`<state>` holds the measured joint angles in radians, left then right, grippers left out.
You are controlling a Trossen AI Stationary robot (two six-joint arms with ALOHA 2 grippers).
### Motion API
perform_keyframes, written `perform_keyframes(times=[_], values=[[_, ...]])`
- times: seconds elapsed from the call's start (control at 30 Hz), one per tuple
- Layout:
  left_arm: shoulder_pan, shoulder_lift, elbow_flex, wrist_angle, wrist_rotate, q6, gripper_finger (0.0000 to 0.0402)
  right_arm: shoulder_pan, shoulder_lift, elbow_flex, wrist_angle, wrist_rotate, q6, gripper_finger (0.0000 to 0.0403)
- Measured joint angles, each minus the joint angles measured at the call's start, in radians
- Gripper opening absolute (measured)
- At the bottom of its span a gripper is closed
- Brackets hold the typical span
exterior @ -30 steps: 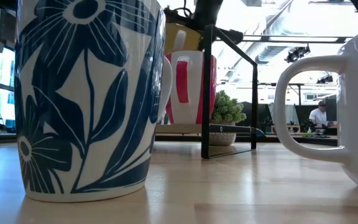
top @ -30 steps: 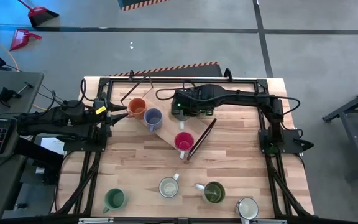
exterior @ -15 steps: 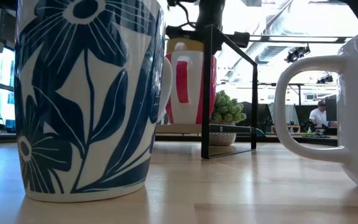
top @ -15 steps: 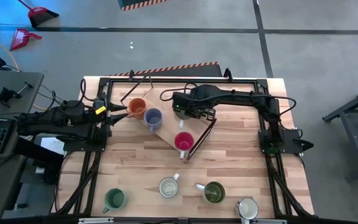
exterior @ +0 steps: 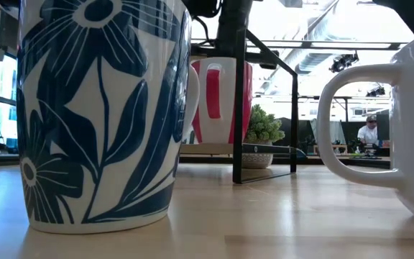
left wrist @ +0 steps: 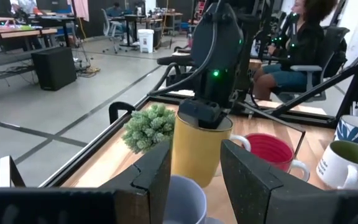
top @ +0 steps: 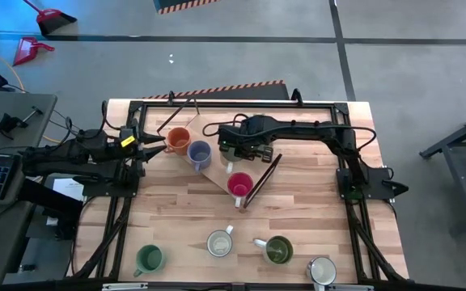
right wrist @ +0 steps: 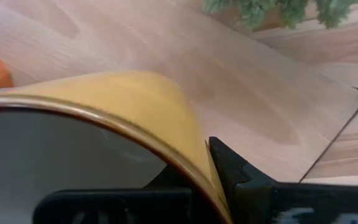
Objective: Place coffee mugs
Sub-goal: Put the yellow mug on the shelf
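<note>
Next, I release the yellow mug with my right gripper on the light wooden board, snug (top: 222, 157) beside the blue-grey mug.
My right gripper (top: 233, 152) reaches over the light wooden board (top: 217, 171) and is shut on a yellow mug (left wrist: 197, 149), which stands upright between the blue-grey mug (top: 198, 152) and the red-pink mug (top: 239, 184). My left gripper (top: 152, 145) is open, just left of the orange mug (top: 177, 141), and touches nothing I can see. Along the near edge stand a green mug (top: 148, 259), a white mug with blue flowers (top: 219, 242), an olive mug (top: 278, 250) and a white mug (top: 322, 271). My right gripper holds the yellow mug by its rim (right wrist: 185, 134), with one finger inside the mug and one finger (right wrist: 232, 171) outside its wall. It comes from above, pointing down. The mug is upright below the fingers; its base is hidden, so I cannot tell whether it rests on the board.
A spiky green potted plant (left wrist: 149, 126) stands just beyond the yellow mug. A black wire frame (top: 264, 174) stands at the board's right edge beside the red-pink mug. Bare wood lies across the table's middle (top: 298, 202). People sit at desks beyond the table.
My right gripper has carried the yellow mug toward the table's left and near edge and downward, closer to the blue-grey mug. In the low view the yellow mug has sunk out of sight behind the red-pink mug. The other mugs have stayed put.
</note>
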<state>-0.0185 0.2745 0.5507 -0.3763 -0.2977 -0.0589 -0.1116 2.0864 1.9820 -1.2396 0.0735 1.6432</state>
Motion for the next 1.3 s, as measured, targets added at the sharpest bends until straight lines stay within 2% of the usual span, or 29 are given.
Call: perform_keyframes(times=[0.73, 1.07, 1.3], values=[[0.0, 0.0, 0.0, -0.005, 0.003, 0.0, 0.0129, -0.002, 0.031, 0.0, 0.033, -0.005, -0.01, 0.0], [0.0, 0.0, 0.0, -0.007, 0.003, -0.001, 0.0129, -0.002, 0.031, 0.0, 0.018, -0.005, 0.077, 0.0], [0.0, 0.0, 0.0, -0.008, 0.003, 0.0, 0.0129, -0.001, 0.031, 0.0, 0.006, -0.02, 0.078, 0.0]])
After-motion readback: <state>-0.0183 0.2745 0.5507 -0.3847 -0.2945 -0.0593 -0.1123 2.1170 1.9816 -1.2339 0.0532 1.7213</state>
